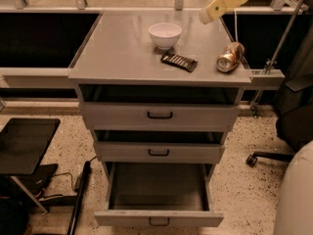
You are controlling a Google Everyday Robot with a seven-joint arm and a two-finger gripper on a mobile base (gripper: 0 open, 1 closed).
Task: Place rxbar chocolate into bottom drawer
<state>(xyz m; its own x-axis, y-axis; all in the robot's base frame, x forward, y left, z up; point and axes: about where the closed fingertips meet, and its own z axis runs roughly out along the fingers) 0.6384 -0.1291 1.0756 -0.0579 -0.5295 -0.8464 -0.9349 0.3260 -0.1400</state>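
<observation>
The rxbar chocolate is next for my gripper, which should move down and close around its middle (176,60), a little toward the bar's end by the white bowl.
The rxbar chocolate (179,61) lies flat on the grey cabinet top (122,53), just in front of a white bowl (165,35). The bottom drawer (159,218) is pulled out, and what shows of its inside holds nothing. My gripper (206,15) hangs in the air above the back right of the cabinet top. It is to the right of the bowl, above and behind the bar, and touches nothing.
A gold-silver can (230,58) lies on its side at the top's right edge. The two upper drawers (160,115) stand slightly open. A black office chair (293,126) is to the right. A black stand (24,143) and cables are on the floor at the left.
</observation>
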